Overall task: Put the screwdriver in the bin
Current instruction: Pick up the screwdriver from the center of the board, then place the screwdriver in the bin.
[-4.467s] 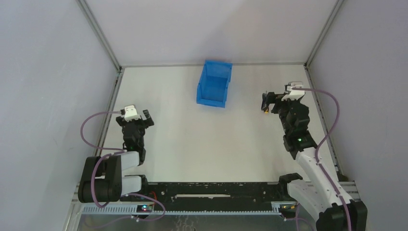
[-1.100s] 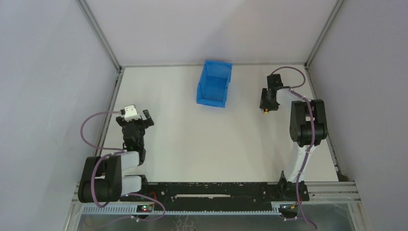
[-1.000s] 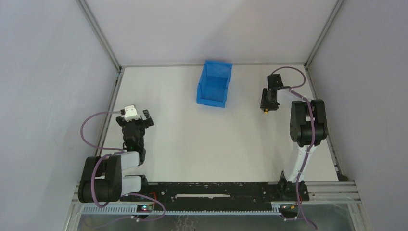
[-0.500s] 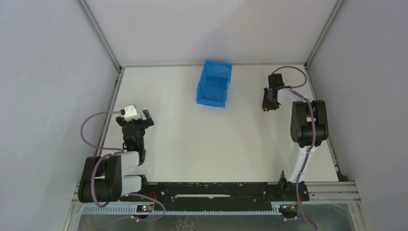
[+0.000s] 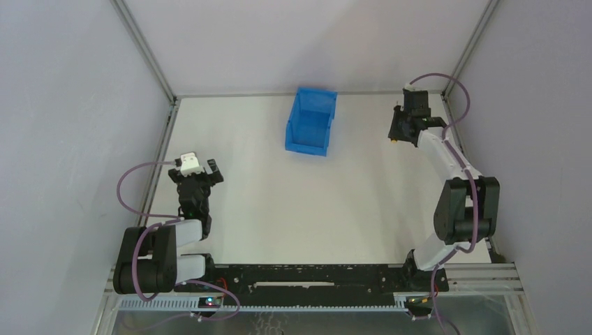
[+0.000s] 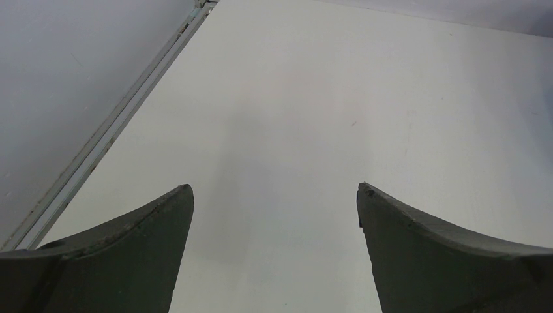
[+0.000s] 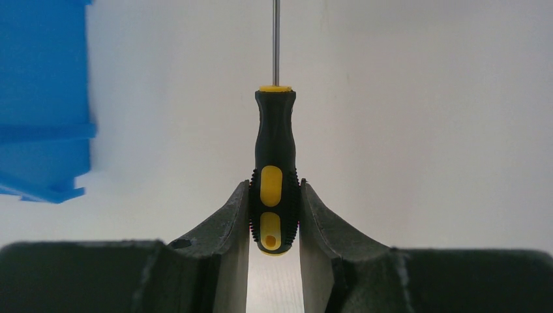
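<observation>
The robot's right gripper should set the screwdriver down on the bottom of the blue bin (image 5: pixel 308 128), with the handle toward the bin's near side. The screwdriver now hangs above the table, beside the bin.
The screwdriver (image 7: pixel 274 153) has a black handle with yellow-orange inserts and a thin metal shaft pointing away. My right gripper (image 7: pixel 274 188) is shut on the butt end of its handle, both fingers pressed against the ribbed sides. In the top view that gripper (image 5: pixel 396 134) hangs above the table's far right, to the right of the bright blue bin (image 5: pixel 311 121), with only an orange speck of the screwdriver showing. A corner of the bin (image 7: pixel 40 104) shows at the left of the right wrist view. My left gripper (image 6: pixel 274 195) stands open over bare table at the near left (image 5: pixel 208 170).
Grey walls with metal corner posts (image 5: pixel 142 47) enclose the white table (image 5: pixel 293 202). A metal rail (image 6: pixel 111 130) runs along the table's left edge beside my left gripper. A purple cable (image 5: pixel 447 87) loops over the right wrist near the back right corner.
My right gripper has shut on the screwdriver's handle and lifted it off the table. It moved up and toward the back right, the arm stretching out. The left arm has not moved.
</observation>
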### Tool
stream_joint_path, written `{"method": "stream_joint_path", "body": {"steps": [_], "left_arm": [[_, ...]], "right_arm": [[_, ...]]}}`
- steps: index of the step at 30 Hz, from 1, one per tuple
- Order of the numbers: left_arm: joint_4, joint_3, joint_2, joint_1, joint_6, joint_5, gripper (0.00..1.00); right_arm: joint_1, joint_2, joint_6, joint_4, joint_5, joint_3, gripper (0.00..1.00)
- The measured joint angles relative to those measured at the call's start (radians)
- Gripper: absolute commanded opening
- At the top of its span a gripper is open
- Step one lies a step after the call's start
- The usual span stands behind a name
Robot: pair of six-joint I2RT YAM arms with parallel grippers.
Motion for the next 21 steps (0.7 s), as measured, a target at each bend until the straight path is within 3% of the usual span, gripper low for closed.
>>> {"method": "stream_joint_path", "body": {"steps": [21], "left_arm": [[0.000, 0.000, 0.000, 0.000, 0.000, 0.000, 1.00]], "right_arm": [[0.096, -0.318, -0.012, -0.165, 0.086, 0.299, 0.19]]}}
